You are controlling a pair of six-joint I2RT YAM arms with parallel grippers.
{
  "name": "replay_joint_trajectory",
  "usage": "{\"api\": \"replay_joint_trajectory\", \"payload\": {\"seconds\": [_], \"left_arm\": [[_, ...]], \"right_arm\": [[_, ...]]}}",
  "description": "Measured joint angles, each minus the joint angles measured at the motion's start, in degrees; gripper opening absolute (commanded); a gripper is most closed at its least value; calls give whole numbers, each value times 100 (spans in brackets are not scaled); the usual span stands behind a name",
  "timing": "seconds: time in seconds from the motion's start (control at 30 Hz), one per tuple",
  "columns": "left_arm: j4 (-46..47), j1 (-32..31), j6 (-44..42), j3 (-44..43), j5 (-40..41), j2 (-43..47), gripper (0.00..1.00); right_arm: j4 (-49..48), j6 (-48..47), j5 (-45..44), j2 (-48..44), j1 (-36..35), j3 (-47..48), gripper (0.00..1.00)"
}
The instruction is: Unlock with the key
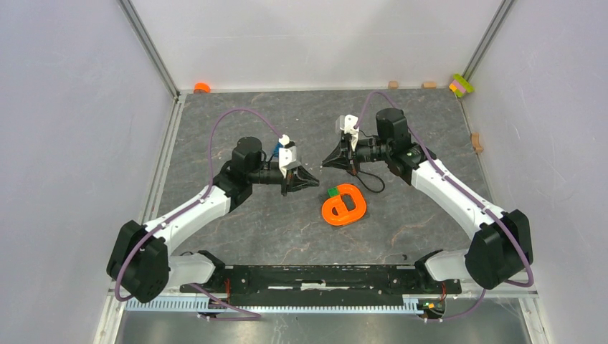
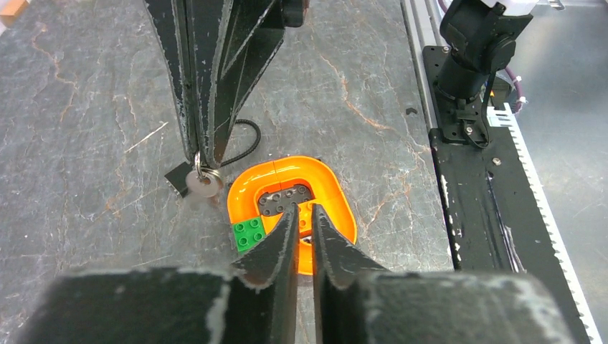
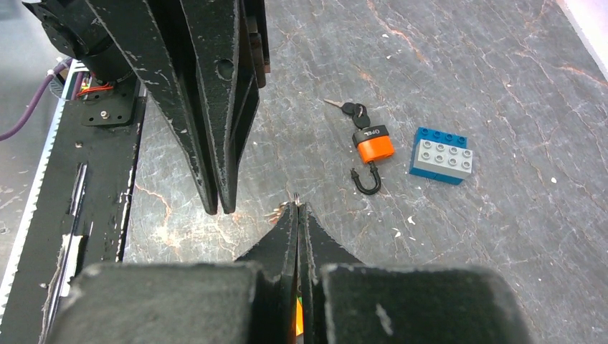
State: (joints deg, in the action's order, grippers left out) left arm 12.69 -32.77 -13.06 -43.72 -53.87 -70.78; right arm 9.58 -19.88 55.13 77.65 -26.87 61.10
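Observation:
My left gripper is shut, with the silvery round piece hanging from my right gripper beyond its fingers, so it should open, move in and grip the piece's lower end [image 2: 208, 194].
The key [image 3: 355, 111], with a black head and a thin silvery blade, lies on the table by the body of the small orange padlock [image 3: 374, 149]; both show only in the right wrist view. My right gripper [image 3: 297, 206] [image 1: 325, 163] is shut on a small metal ring. A silvery round piece [image 2: 203, 184] hangs from that ring, and a small black piece [image 2: 177, 179] lies on the table beyond. A thin black cable [image 2: 251, 136] lies behind it. My left gripper [image 2: 305, 211] [image 1: 313, 180] is almost shut and empty. It hovers tip to tip with the right one, above the orange ring-shaped piece [image 2: 337, 193].
The orange ring piece [image 1: 330, 213] carries a green brick [image 1: 333, 192] [image 2: 249, 233]. A blue and grey brick [image 3: 441, 155] lies beside the padlock. Small blocks [image 1: 429, 84] and an orange cap [image 1: 202, 87] lie along the far edge. The black base rail [image 1: 315, 276] runs along the near edge.

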Motion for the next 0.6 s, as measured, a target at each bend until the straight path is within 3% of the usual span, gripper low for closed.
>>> {"api": "replay_joint_trajectory", "payload": {"seconds": [0.13, 0.2, 0.33, 0.6], "left_arm": [[87, 0, 7, 2, 81, -39, 20], [122, 0, 17, 2, 177, -39, 32], [240, 0, 42, 2, 555, -39, 45], [470, 2, 44, 2, 1029, -50, 45]], "right_arm": [[0, -15, -7, 0, -2, 0, 0], [0, -15, -4, 0, -2, 0, 0], [0, -17, 9, 0, -2, 0, 0], [-2, -15, 52, 0, -2, 0, 0]]}}
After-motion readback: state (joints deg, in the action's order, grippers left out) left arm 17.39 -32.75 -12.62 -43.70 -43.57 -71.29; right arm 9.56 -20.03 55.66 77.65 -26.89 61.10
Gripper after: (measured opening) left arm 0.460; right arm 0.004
